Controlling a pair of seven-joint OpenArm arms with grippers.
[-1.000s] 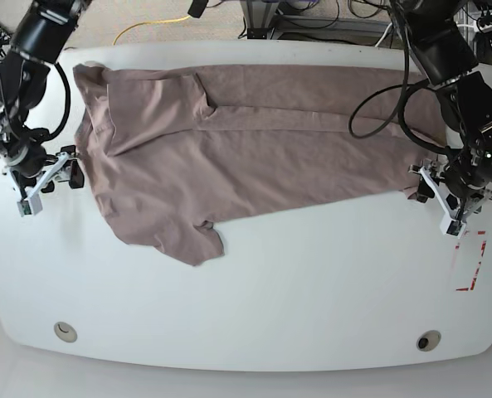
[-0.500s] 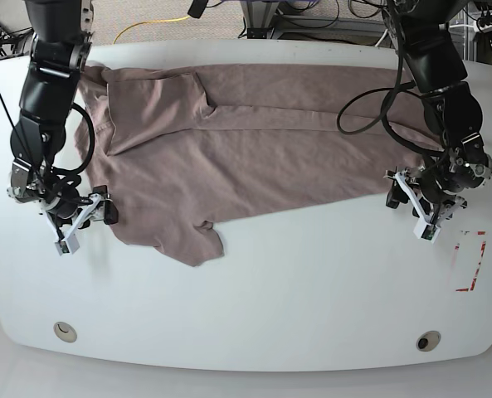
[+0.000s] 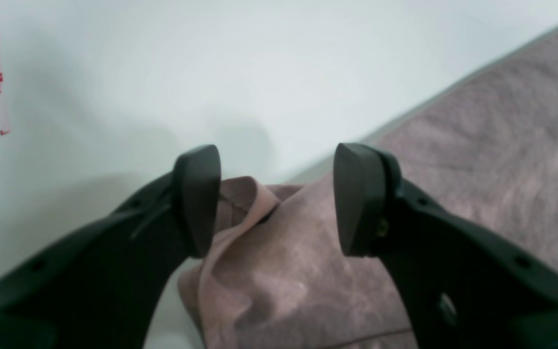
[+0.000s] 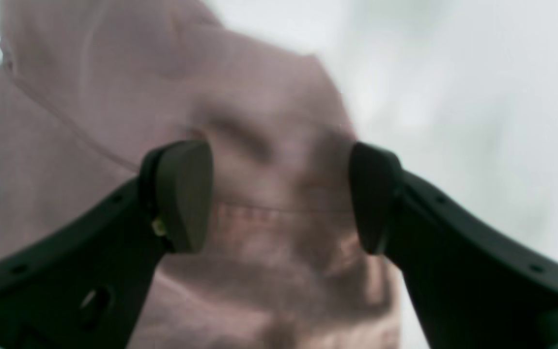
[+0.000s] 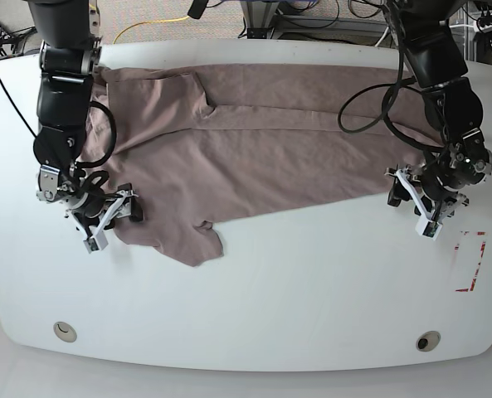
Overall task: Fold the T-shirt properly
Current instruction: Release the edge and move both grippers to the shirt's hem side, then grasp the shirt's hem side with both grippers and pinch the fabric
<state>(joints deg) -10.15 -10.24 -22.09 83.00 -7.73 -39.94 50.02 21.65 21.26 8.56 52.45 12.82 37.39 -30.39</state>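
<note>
The T-shirt's front edge slants back toward my left gripper, so my right gripper should pinch near the T-shirt's sleeve (image 5: pixel 129 229) while my left gripper pulls the corner of the T-shirt forward.
The mauve T-shirt (image 5: pixel 254 149) lies spread and wrinkled across the white table (image 5: pixel 312 282), with a sleeve hanging toward the front at the left. My left gripper (image 5: pixel 403 201) stands open at the shirt's right hem corner. In the left wrist view the left gripper (image 3: pixel 276 194) straddles a curled corner of the T-shirt (image 3: pixel 453 169) without pinching it. My right gripper (image 5: pixel 128 209) is open at the shirt's lower left edge. In the right wrist view, blurred T-shirt cloth (image 4: pixel 114 97) lies under and between the right gripper (image 4: pixel 279 194).
Red tape marks (image 5: pixel 471 264) sit on the table just right of the left gripper. Two round holes (image 5: pixel 65 331) (image 5: pixel 429 341) lie near the front edge. Cables and a yellow cord (image 5: pixel 150 25) run behind the table.
The right arm has swung in from the table's left edge down onto the shirt's lower left edge. The left gripper has shifted slightly inward to the hem corner. Both stayed open.
</note>
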